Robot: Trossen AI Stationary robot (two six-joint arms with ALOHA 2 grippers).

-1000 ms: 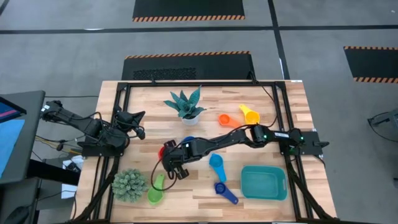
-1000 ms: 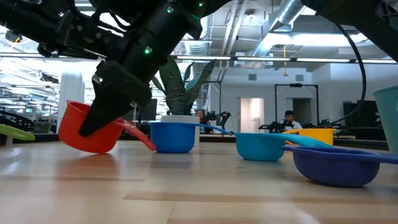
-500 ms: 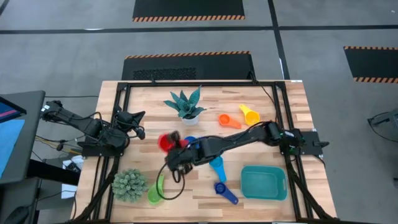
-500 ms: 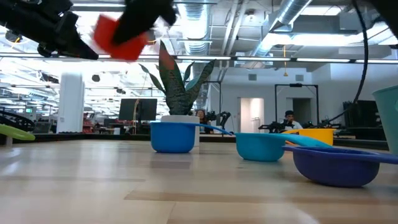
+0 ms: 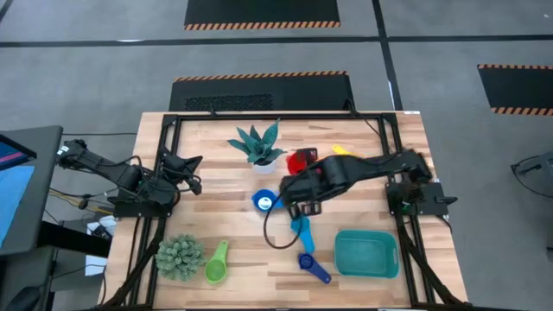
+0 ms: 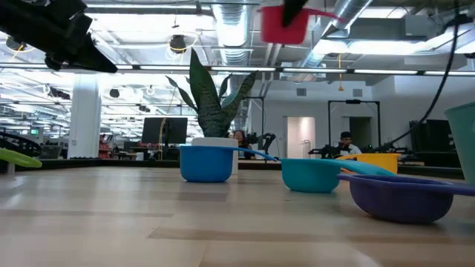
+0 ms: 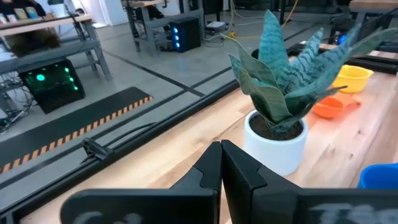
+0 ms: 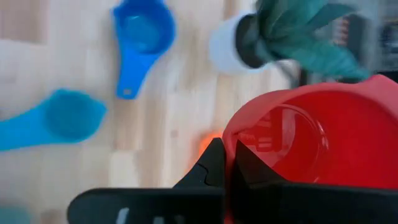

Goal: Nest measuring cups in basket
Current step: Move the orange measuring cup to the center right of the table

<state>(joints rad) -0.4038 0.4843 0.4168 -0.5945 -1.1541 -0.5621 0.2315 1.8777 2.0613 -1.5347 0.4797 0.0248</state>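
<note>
The red cup, now high over the table's middle, will be put down by my right gripper on the bare wood (image 5: pixel 332 205) between the light blue cup and the teal basket's far side.
My right gripper (image 5: pixel 300 174) is shut on the red measuring cup (image 5: pixel 301 161), high over the table's middle, beside the spiky potted plant (image 5: pixel 257 145). In the low view the red cup (image 6: pixel 284 24) hangs far above the tabletop. On the table rest a blue cup (image 5: pixel 264 201), a light blue cup (image 5: pixel 301 229), a dark blue cup (image 5: pixel 313 266), a green cup (image 5: pixel 216 263) and a yellow cup (image 5: pixel 342 152). An orange cup (image 8: pixel 207 142) shows under the red one. The teal basket (image 5: pixel 366 253) sits near the right near corner. My left gripper (image 5: pixel 194 170) waits shut at the left edge. My right gripper holds the red cup by its rim wall (image 8: pixel 231 134), pinched, with one finger (image 8: pixel 242 163) inside the bowl and the other outside. The cup is lifted clear of the table, its handle (image 6: pixel 326 13) sticking out to one side.
A round green potted plant (image 5: pixel 180 257) stands at the near left corner. A black cable (image 5: pixel 268 233) loops over the table near the blue cup. Bare wood lies between the left arm and the blue cup.
My right gripper has lifted the red cup off the table, where it sat tilted at the left of the middle. It has carried the cup up and toward the right and far side, to a spot beside the spiky plant. The fingers have stayed shut on it.
</note>
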